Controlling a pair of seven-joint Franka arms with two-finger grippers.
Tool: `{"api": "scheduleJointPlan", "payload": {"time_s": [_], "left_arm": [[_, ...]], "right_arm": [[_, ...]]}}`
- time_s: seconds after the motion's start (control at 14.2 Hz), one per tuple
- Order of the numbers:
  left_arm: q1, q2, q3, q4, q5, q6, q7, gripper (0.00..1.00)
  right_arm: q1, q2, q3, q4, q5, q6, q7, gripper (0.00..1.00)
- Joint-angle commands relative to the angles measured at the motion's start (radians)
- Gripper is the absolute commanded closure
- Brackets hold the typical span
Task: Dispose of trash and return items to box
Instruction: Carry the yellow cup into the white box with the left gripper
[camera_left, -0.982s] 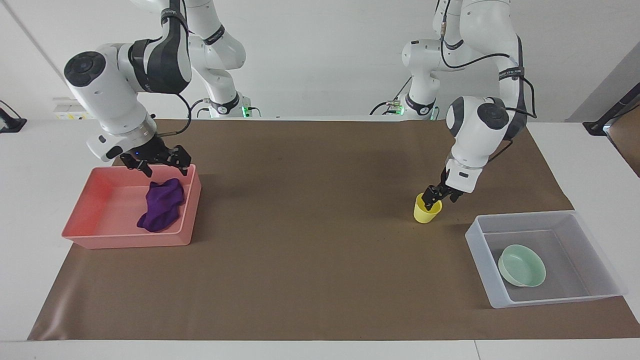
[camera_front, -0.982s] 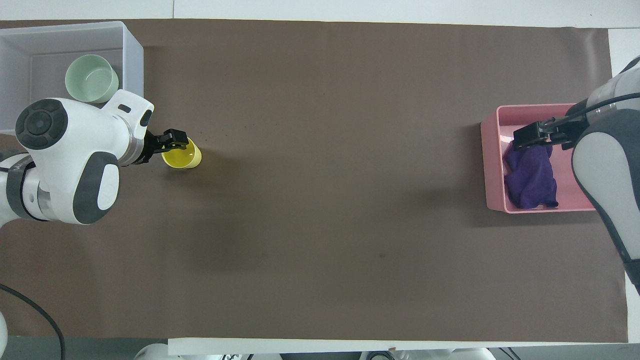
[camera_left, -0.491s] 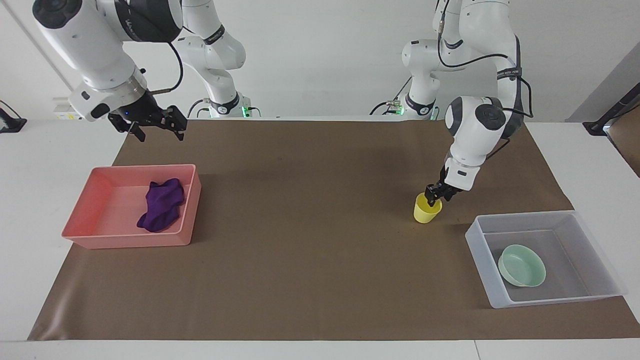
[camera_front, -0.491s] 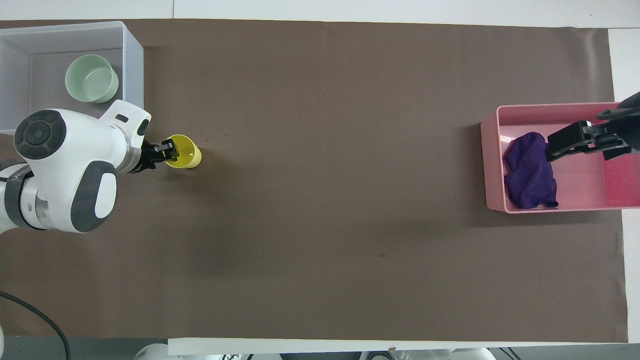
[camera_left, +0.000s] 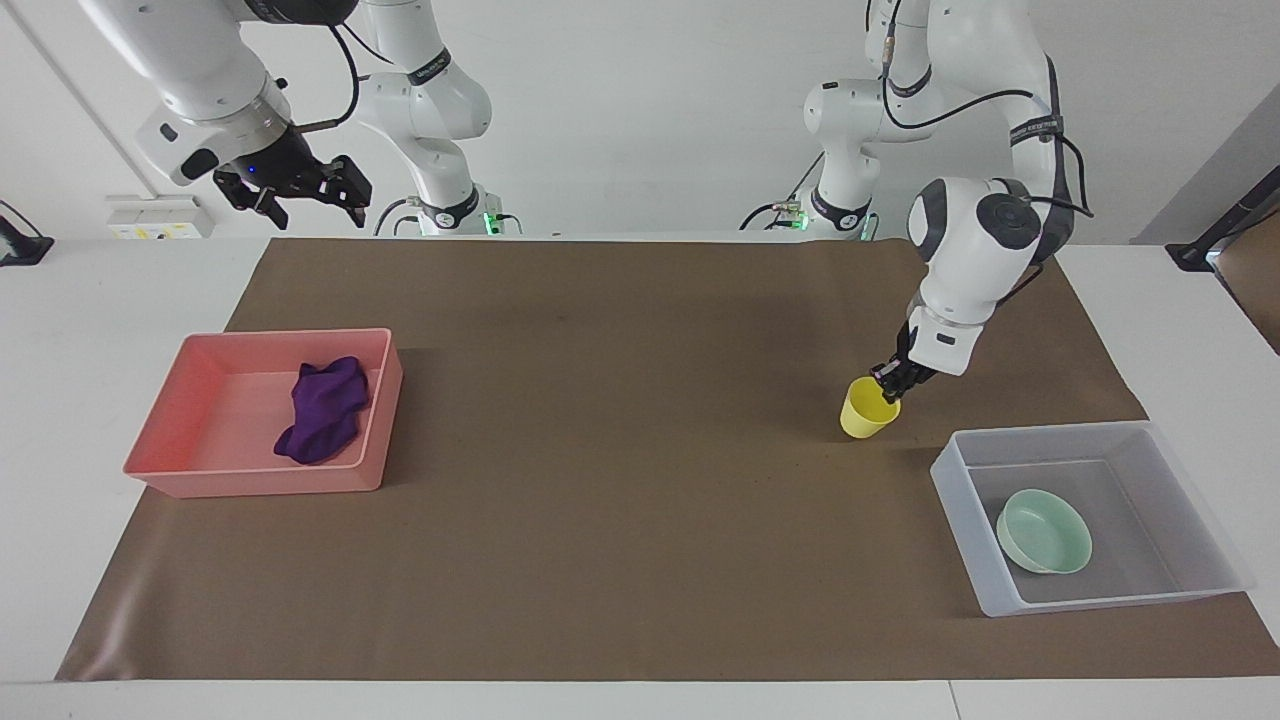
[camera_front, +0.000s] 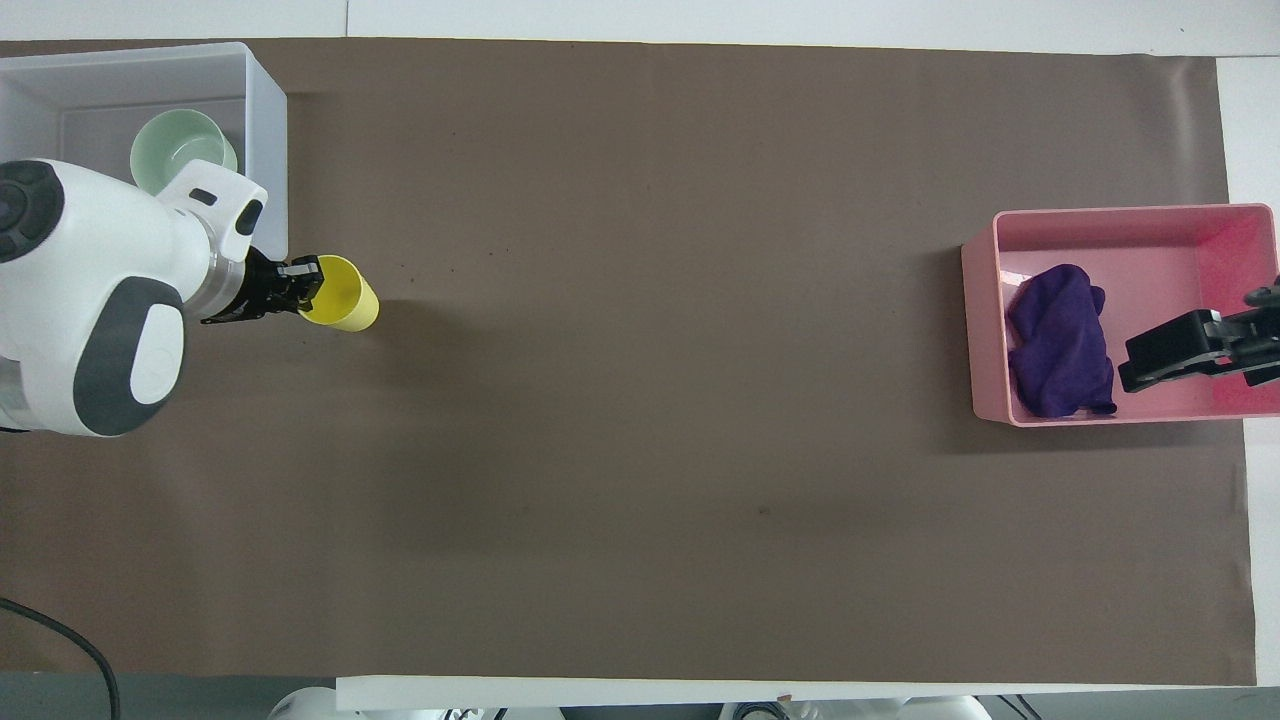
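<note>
Next, my left gripper releases the yellow cup into the mint-green bowl (camera_front: 175, 151) inside the translucent box.
The yellow cup (camera_left: 864, 412) hangs tilted, low over the brown mat, beside the box's corner nearer the robots. My left gripper (camera_left: 889, 380) is shut on its rim; both show in the overhead view, the gripper (camera_front: 298, 290) and the cup (camera_front: 345, 297). The mint-green bowl (camera_left: 1043, 531) lies in the translucent box (camera_left: 1100, 602). The purple cloth (camera_left: 322, 410) lies crumpled in the pink tray (camera_left: 250, 482). My right gripper (camera_left: 310, 203) is open and empty, raised high over the pink tray.
The brown mat (camera_left: 620, 450) covers most of the white table. The box (camera_front: 268, 120) stands at the left arm's end, the pink tray (camera_front: 985, 330) at the right arm's end. The right gripper (camera_front: 1180, 352) overlaps the tray in the overhead view.
My right gripper rose away from the pink tray, leaving the cloth in it. My left gripper shut on the cup's rim and tipped and shifted it toward the box.
</note>
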Motion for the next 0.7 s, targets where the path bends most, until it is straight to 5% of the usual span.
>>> {"api": "scheduleJointPlan", "payload": {"time_s": [0.0, 0.35, 0.63], "left_arm": [[0.031, 0.008, 0.016, 0.176, 0.017, -0.161, -0.006, 0.99], [0.269, 0.268, 0.023, 0.512, 0.019, -0.048, 0.025, 1.0], [0.291, 0.379, 0.026, 0.487, 0.022, 0.156, 0.099, 1.0]], "right_arm": [[-0.018, -0.024, 0.003, -0.036, -0.005, 0.012, -0.072, 0.0], [-0.016, -0.024, 0.003, -0.037, -0.002, 0.009, -0.068, 0.0], [-0.016, -0.024, 0.003, -0.036, -0.002, 0.011, -0.071, 0.0]]}}
